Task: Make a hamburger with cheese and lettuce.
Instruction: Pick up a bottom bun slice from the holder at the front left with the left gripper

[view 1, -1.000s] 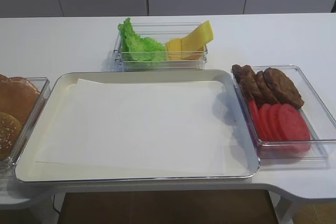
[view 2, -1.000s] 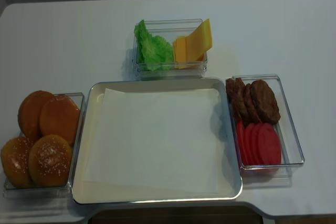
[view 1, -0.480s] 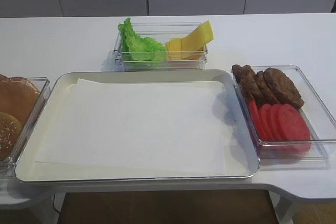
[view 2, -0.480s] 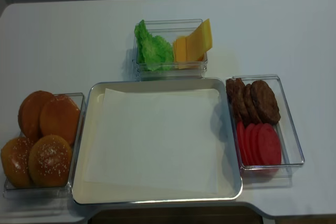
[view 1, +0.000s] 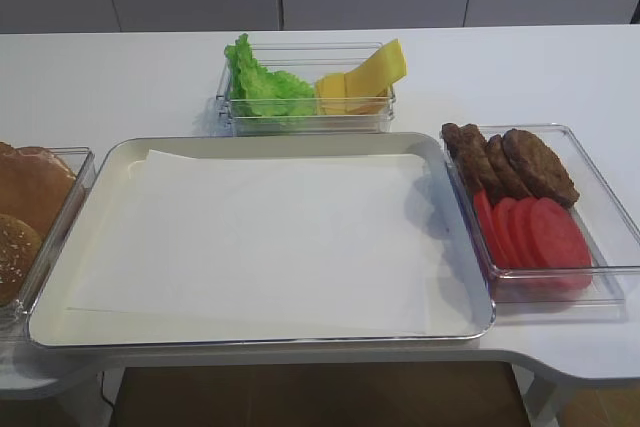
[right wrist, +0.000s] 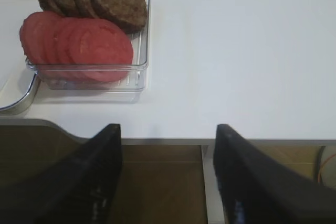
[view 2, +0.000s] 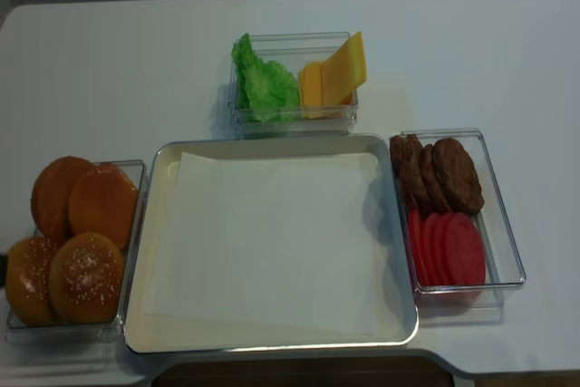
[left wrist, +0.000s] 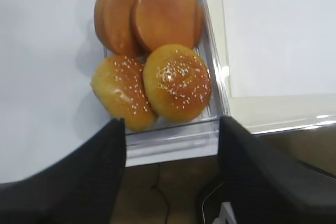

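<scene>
The plain bun half sits farther from the metal tray. Next, I move my left gripper to it and close on that bun half's outer edge (view 2: 43, 189) (left wrist: 102, 16).
Two plain golden-brown bun halves (view 2: 91, 201) lean in a clear box at the left, behind two sesame buns (view 2: 72, 276); no pale cut face shows. They also show in the left wrist view (left wrist: 157, 14). My left gripper (left wrist: 172, 123) is open and empty, just in front of and above that box. Green lettuce (view 2: 263, 86) and yellow cheese slices (view 2: 335, 74) share a clear box at the back. My right gripper (right wrist: 168, 128) is open and empty over the table's front edge, right of the tomato box.
A metal tray (view 2: 272, 141) lined with white paper (view 2: 272, 242) lies in the middle. A clear box at the right holds dark patties (view 2: 444, 174) and red tomato slices (view 2: 449, 246), also in the right wrist view (right wrist: 79, 40).
A small dark shape has appeared at the left edge of the realsense view beside the sesame buns. Nothing else has moved.
</scene>
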Motion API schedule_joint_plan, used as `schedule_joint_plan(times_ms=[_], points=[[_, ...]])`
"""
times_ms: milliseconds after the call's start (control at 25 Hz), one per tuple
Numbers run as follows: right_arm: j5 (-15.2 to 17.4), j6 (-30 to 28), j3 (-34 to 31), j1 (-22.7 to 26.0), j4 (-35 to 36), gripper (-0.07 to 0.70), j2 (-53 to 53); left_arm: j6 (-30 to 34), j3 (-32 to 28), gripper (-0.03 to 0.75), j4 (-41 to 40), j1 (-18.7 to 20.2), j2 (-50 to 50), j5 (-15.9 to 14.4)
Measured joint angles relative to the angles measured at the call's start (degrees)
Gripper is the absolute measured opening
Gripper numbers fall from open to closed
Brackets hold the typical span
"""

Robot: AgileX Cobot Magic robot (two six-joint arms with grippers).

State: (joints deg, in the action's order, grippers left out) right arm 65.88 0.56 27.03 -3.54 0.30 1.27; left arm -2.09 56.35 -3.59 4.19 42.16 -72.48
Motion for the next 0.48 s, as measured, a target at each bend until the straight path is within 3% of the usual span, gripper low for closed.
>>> schedule_joint_plan(times_ms=[240, 480], points=[[0.0, 0.0, 0.0, 0.0, 0.0, 0.440, 0.0, 2.1, 7.4, 0.414, -5.9, 0.0, 9.1, 0.1], [0.0, 0.0, 0.0, 0.0, 0.0, 0.440, 0.0, 2.9, 10.8, 0.414, -8.9, -1.4, 14.7, 0.1]])
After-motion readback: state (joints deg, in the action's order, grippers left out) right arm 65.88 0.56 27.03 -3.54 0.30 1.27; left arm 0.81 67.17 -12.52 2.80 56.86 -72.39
